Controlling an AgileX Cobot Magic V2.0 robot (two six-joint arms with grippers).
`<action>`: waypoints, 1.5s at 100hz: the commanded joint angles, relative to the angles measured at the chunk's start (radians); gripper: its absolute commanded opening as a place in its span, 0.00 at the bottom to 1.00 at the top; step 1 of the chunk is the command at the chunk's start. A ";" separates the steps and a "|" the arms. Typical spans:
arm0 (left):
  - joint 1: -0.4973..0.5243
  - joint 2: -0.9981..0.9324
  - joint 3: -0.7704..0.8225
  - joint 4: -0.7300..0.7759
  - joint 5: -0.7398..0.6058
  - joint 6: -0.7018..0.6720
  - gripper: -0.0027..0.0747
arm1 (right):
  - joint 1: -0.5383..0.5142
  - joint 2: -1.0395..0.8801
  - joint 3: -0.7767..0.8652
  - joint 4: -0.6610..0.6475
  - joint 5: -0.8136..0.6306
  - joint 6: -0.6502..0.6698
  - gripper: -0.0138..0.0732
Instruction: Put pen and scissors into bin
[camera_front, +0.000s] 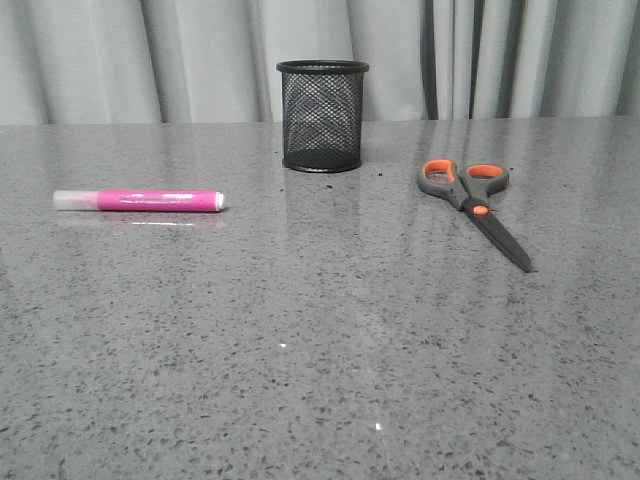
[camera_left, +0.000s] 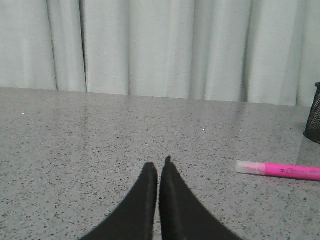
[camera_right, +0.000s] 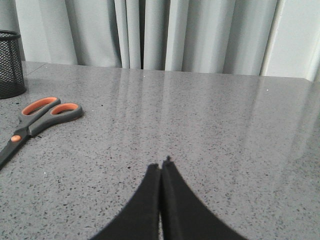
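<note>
The pink pen has a whitish cap. My left gripper will close on the body of the pink pen (camera_front: 166, 201) (camera_left: 310, 172), past its middle toward the pen's end away from that cap.
The pink pen (camera_front: 140, 200) lies flat on the grey table at the left, its whitish cap to the left. The scissors (camera_front: 474, 199) lie at the right, closed, handles toward the back and blades toward the front. The black mesh bin (camera_front: 322, 115) stands upright between them at the back. Neither gripper shows in the front view. My left gripper (camera_left: 158, 167) is shut and empty, with the pen (camera_left: 280, 170) apart from it. My right gripper (camera_right: 160, 167) is shut and empty, with the scissors (camera_right: 37, 119) and the bin (camera_right: 11, 64) off to its side.
The speckled grey table (camera_front: 320, 350) runs back to a grey-green curtain (camera_front: 200, 60). Nothing else stands on it.
</note>
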 joint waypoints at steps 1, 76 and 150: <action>-0.008 -0.034 0.046 -0.009 -0.069 -0.008 0.01 | -0.005 -0.021 0.014 -0.010 -0.078 0.000 0.08; -0.008 -0.034 0.046 -0.006 -0.095 -0.008 0.01 | -0.005 -0.021 0.014 -0.010 -0.078 0.000 0.08; -0.008 -0.034 0.042 -0.533 -0.085 -0.008 0.01 | -0.005 -0.021 0.014 0.412 -0.165 0.000 0.08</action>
